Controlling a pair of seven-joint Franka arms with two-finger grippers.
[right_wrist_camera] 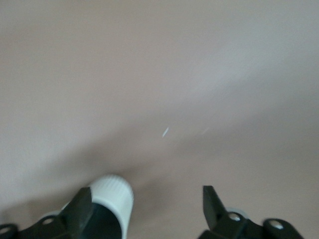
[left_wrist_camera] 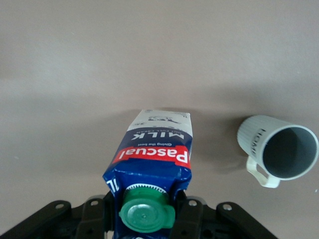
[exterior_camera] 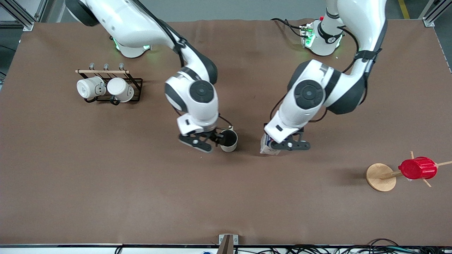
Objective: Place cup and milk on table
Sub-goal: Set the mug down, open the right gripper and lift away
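Next, I let go of the milk carton with my left gripper close beside the white cup (exterior_camera: 252,144) (left_wrist_camera: 203,123), on its side toward the wooden stand.
The white cup (exterior_camera: 228,140) stands upright on the brown table (exterior_camera: 141,183) near its middle. My right gripper (exterior_camera: 211,139) is open beside it; in the right wrist view (right_wrist_camera: 146,205) the cup (right_wrist_camera: 113,203) sits against one finger (right_wrist_camera: 82,208), and the other finger stands well apart. The blue-and-white milk carton (exterior_camera: 269,147) is beside the cup, toward the left arm's end, low at the table. My left gripper (exterior_camera: 290,144) is shut on it; in the left wrist view (left_wrist_camera: 144,219) the fingers clamp the milk (left_wrist_camera: 152,159) below its green cap, and the cup (left_wrist_camera: 279,149) stands nearby.
A black rack (exterior_camera: 136,86) with two white mugs (exterior_camera: 91,87) (exterior_camera: 120,89) stands toward the right arm's end. A wooden stand (exterior_camera: 380,177) with a red ribbed cup (exterior_camera: 417,168) lies toward the left arm's end, nearer the front camera.
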